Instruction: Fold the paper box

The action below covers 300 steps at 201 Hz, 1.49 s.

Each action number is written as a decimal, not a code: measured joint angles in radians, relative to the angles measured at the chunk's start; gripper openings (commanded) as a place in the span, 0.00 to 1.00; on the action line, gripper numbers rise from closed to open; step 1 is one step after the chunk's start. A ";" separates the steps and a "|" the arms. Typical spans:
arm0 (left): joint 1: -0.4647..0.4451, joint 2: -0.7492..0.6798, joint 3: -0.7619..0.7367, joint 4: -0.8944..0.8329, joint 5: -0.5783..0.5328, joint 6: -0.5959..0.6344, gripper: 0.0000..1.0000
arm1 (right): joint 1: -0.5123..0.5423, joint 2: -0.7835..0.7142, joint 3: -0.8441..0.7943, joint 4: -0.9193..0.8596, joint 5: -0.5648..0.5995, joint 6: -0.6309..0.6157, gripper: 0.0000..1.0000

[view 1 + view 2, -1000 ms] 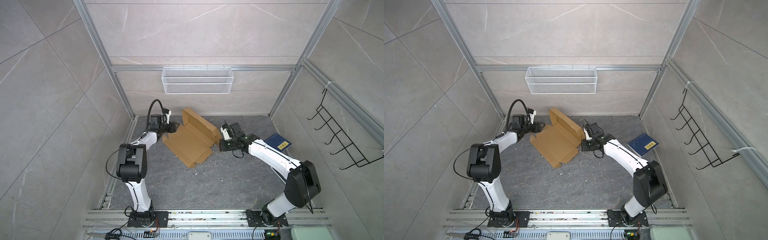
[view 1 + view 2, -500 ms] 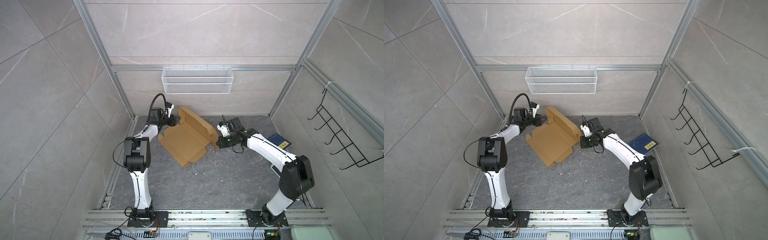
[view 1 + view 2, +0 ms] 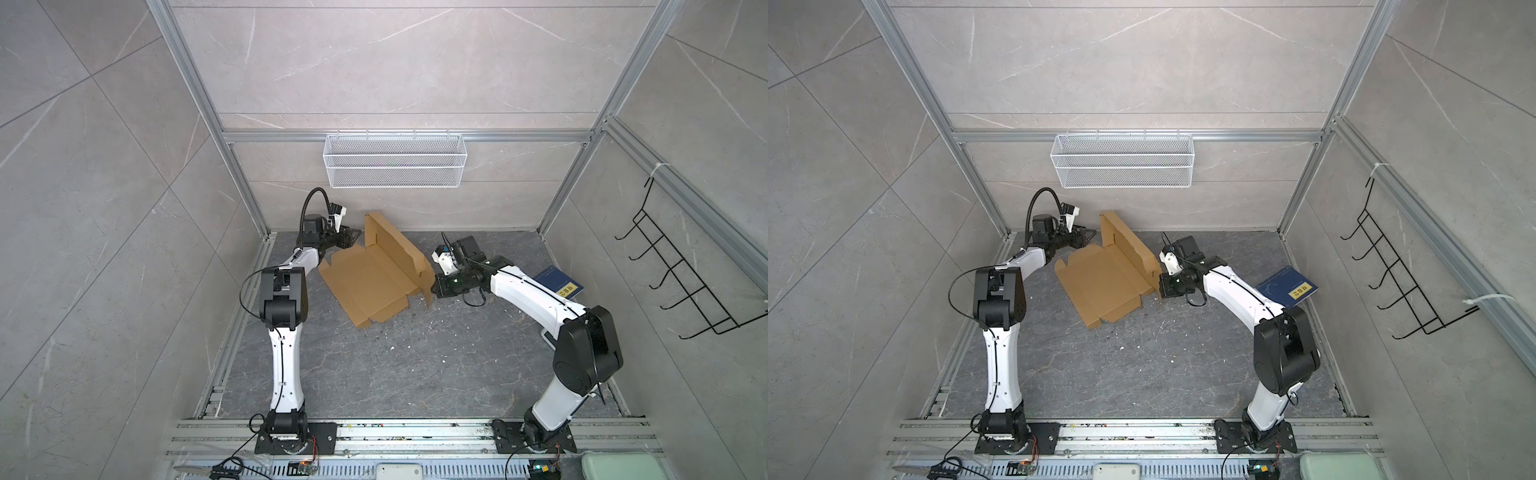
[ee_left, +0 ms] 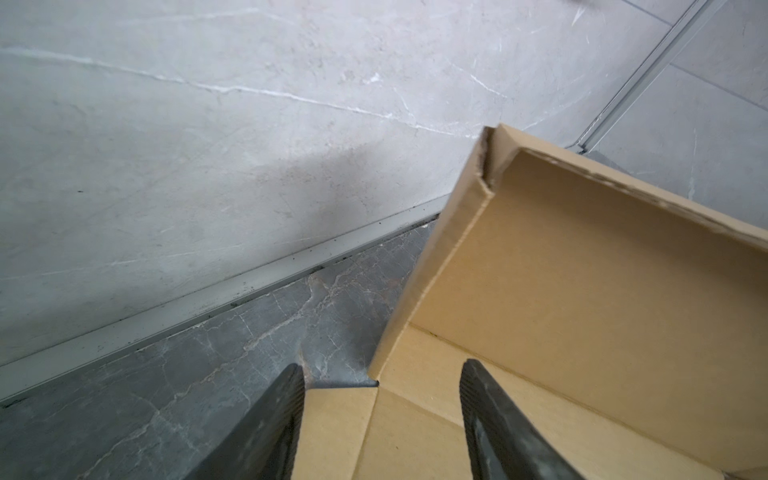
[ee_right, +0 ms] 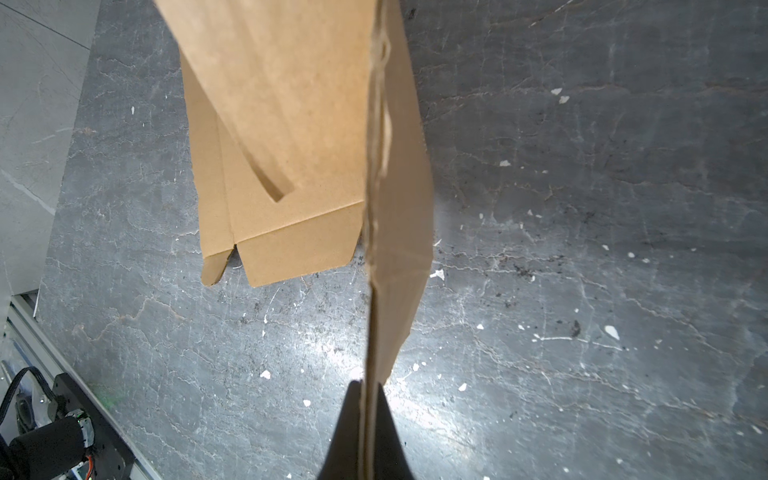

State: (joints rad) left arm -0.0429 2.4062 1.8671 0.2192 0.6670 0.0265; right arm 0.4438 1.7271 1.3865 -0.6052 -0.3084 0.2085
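I will move my left gripper to the paper box and close it on the raised panel's loose end [image 3: 369, 229] [image 4: 436, 260], opposite the end that my right gripper holds.
The paper box [image 3: 365, 286] [image 3: 1100, 286] is a brown cardboard sheet lying flat at the back of the floor, its long far panel [image 3: 395, 245] tilted up. My right gripper [image 5: 368, 384] is shut on the end tab of that raised panel, with the cardboard edge pinched between the fingers; in both top views it sits at the panel's right end [image 3: 434, 286] [image 3: 1160, 286]. My left gripper [image 4: 382, 368] is open at the box's back left corner [image 3: 351, 235] [image 3: 1088, 235]. Its fingers straddle a flat corner flap [image 4: 340, 428] without gripping it.
A dark blue book [image 3: 559, 282] [image 3: 1287, 286] lies on the floor behind the right arm. A white wire basket [image 3: 395, 160] hangs on the back wall close behind the box. A black hook rack [image 3: 685, 282] is on the right wall. White specks dot the floor.
The box has slid a little to the left with my right gripper holding its panel. My left arm has reached further back, bringing its open gripper to the box's back corner.
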 measured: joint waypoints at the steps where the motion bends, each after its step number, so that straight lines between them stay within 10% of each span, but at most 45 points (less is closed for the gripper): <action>1: 0.000 0.003 0.002 0.002 0.001 -0.002 0.62 | 0.000 0.000 0.001 -0.001 0.000 0.000 0.01; 44: 0.004 0.020 -0.023 0.048 0.017 -0.055 0.60 | 0.000 0.000 0.003 -0.008 -0.013 -0.013 0.00; 117: 0.004 -0.331 -0.548 0.139 -0.100 -0.076 0.59 | 0.000 0.000 0.047 -0.074 -0.179 -0.159 0.00; 208: 0.005 -0.590 -0.857 0.199 -0.201 -0.188 0.53 | 0.000 0.000 0.000 -0.106 -0.242 -0.258 0.00; 300: -0.252 -0.796 -1.232 0.184 -0.293 -0.320 0.51 | 0.000 0.003 0.045 -0.130 -0.243 -0.286 0.00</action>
State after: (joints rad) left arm -0.2947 1.6100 0.6353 0.4030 0.3737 -0.2939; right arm 0.4435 1.7302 1.4319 -0.7357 -0.5510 -0.0772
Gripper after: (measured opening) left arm 0.512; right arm 0.049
